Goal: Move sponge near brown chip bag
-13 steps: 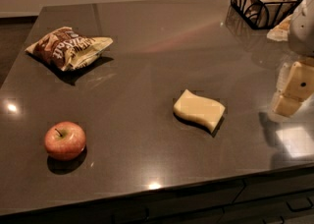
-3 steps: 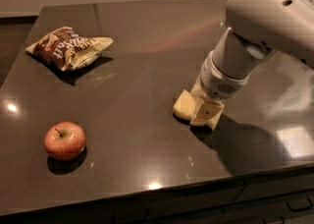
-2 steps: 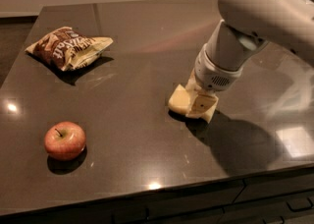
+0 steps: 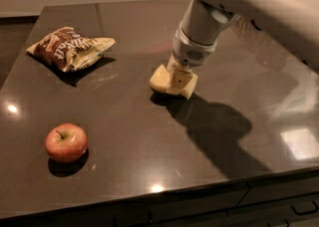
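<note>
My gripper should set the sponge down. I should let go of it on the bare tabletop (image 4: 124, 61), close beside the narrow end of the brown chip bag.
The pale yellow sponge (image 4: 160, 78) is near the middle of the dark table, held between the cream fingers of my gripper (image 4: 175, 80). The gripper comes down from the upper right and is shut on the sponge; its near finger (image 4: 180, 78) covers the sponge's right half. The sponge casts a shadow just below itself, and I cannot tell whether it touches the table. The brown chip bag (image 4: 69, 48) lies at the far left of the table, well to the left of the sponge, with bare tabletop between them.
A red apple (image 4: 66, 143) stands at the front left. My white arm (image 4: 249, 2) spans the upper right and casts a wide shadow to the right of the sponge. The table's front edge (image 4: 164, 193) runs along the bottom.
The gripper came in from the right and closed on the sponge. Over the last second it has moved the sponge left and farther back, toward the chip bag. The apple and bag have not moved.
</note>
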`<state>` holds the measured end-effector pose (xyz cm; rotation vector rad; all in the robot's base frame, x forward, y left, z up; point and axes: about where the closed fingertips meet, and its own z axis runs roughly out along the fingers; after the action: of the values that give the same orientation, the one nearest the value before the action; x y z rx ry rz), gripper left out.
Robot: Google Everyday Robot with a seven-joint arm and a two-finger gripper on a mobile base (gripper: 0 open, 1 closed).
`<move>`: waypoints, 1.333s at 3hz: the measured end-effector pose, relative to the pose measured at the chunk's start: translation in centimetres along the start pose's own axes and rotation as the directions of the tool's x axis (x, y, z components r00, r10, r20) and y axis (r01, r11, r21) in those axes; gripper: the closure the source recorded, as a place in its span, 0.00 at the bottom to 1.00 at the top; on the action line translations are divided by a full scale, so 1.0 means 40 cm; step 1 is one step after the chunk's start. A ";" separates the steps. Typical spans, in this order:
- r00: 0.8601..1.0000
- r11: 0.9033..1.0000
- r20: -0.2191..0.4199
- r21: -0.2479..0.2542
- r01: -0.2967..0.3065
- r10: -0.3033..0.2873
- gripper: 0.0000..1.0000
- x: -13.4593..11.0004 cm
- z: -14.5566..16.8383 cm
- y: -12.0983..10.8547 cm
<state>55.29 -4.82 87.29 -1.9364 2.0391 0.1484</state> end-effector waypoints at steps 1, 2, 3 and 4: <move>1.000 1.000 0.026 0.019 0.002 -0.002 1.00 -0.096 0.010 -0.074; 0.999 1.000 0.050 0.028 0.008 -0.009 1.00 -0.181 0.027 -0.121; 0.998 1.000 0.066 0.029 0.011 -0.013 1.00 -0.261 0.059 -0.163; 0.997 0.999 0.072 0.031 0.012 -0.015 1.00 -0.297 0.081 -0.181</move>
<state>63.26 6.90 88.90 -1.8984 1.9705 0.1806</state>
